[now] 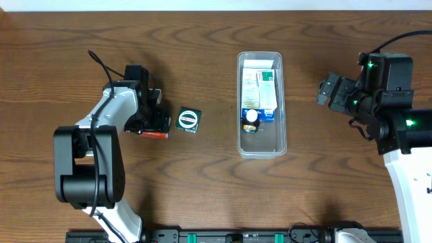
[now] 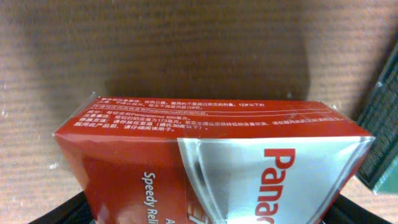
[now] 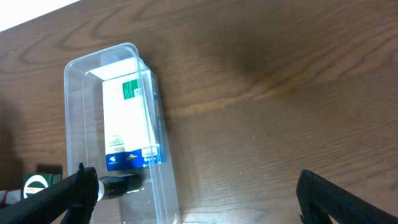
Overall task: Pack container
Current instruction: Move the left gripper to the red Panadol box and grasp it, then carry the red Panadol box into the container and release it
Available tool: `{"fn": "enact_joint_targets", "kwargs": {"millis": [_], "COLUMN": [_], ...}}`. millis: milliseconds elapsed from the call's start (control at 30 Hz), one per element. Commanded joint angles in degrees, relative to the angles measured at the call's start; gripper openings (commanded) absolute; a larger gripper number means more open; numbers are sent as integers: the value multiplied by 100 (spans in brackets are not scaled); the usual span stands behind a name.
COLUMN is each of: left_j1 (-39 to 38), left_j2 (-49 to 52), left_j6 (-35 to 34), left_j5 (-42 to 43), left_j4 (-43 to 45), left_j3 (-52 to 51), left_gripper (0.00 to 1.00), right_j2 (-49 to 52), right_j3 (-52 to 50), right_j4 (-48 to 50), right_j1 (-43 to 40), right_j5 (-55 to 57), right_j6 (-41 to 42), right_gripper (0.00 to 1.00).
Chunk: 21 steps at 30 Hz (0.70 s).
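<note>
The container's bottom is bare beside the white-capped bottle (image 1: 262, 138). Next, my left gripper lets go of the red and silver box there.
The clear container (image 1: 262, 150) lies lengthwise at the table's middle. It holds white, green and blue boxes (image 1: 260, 91) and a small dark bottle with a white cap (image 1: 251, 118). A red and silver box (image 1: 155, 133) rests on the table at the left. My left gripper (image 1: 150, 120) is down over it. In the left wrist view the red box (image 2: 186, 155) fills the space between the jaws of my left gripper (image 2: 211, 214), with black fingers (image 2: 71, 208) against its sides. My right gripper (image 1: 329, 91) hangs open to the right of the container (image 3: 76, 118), holding nothing.
A small dark green box with a round white label (image 1: 188, 119) lies just right of the red box, and its edge shows in the left wrist view (image 2: 382, 134). Bare wooden table (image 1: 317, 182) surrounds the container.
</note>
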Motion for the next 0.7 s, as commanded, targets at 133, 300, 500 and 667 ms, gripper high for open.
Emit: {"fn": "enact_joint_targets", "kwargs": {"millis": [133, 300, 500, 667], "left_j1": [11, -306, -1513, -2846], "left_j2": [-1279, -2430, -3462, -3453], "left_j6": [-352, -660, -1812, -2957], "left_j5": [94, 385, 378, 367], "left_j4": [-411, -752, -721, -380], "left_j3": [26, 26, 26, 24], "left_gripper": [73, 71, 65, 63], "right_j2": [-31, -31, -31, -31], "right_j3": [79, 79, 79, 79], "right_j4": [-2, -2, -2, -2], "right_j1": [-37, -37, -37, -37], "right_j5": [-20, -20, -20, -20], "right_j6": [31, 31, 31, 31], "right_gripper": [99, 99, 99, 99]}}
